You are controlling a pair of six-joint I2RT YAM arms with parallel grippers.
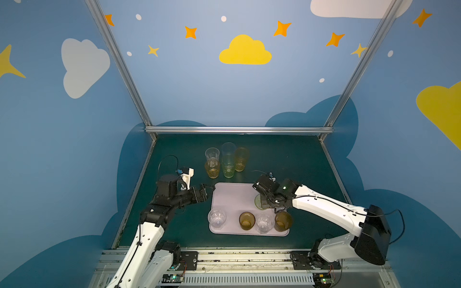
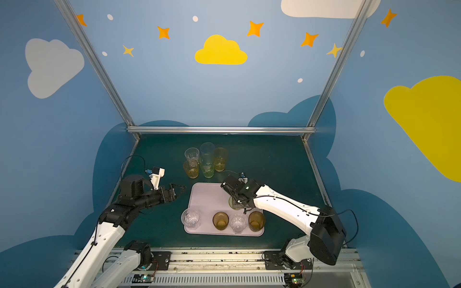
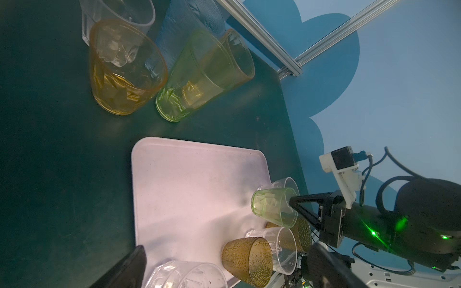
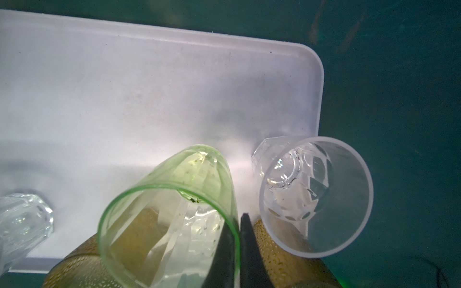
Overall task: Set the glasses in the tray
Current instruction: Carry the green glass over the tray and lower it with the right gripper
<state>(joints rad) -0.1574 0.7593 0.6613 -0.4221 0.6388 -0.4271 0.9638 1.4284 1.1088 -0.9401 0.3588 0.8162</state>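
Observation:
Next, my right gripper sets the short green glass, now held tilted over the tray, down on the tray (image 1: 261, 206) (image 4: 198, 180) behind the second clear glass.
The pale pink tray (image 1: 232, 197) (image 2: 207, 197) (image 3: 189, 189) (image 4: 124, 99) lies mid-table. Along its near edge stand a clear glass (image 1: 217, 219), a brown glass (image 1: 247, 220), a second clear one (image 1: 265, 223) and a second brown one (image 1: 283, 221). My right gripper (image 1: 264, 202) (image 4: 238, 249) is shut on the rim of a short green glass (image 1: 258, 202) (image 3: 272, 207) (image 4: 169, 212), held tilted over the tray's right side. Another clear glass (image 4: 316, 197) stands beside it at the tray's right edge. My left gripper (image 1: 209, 188) (image 3: 228, 246) is open, empty, at the tray's far left corner.
Behind the tray on the green table stand a clear glass (image 1: 212, 154), a short amber glass (image 1: 212, 170), a tall pale blue glass (image 1: 228, 149), a tall green glass (image 1: 228, 169) and a tall amber glass (image 1: 241, 158), packed close. An aluminium rail (image 1: 237, 129) closes the back.

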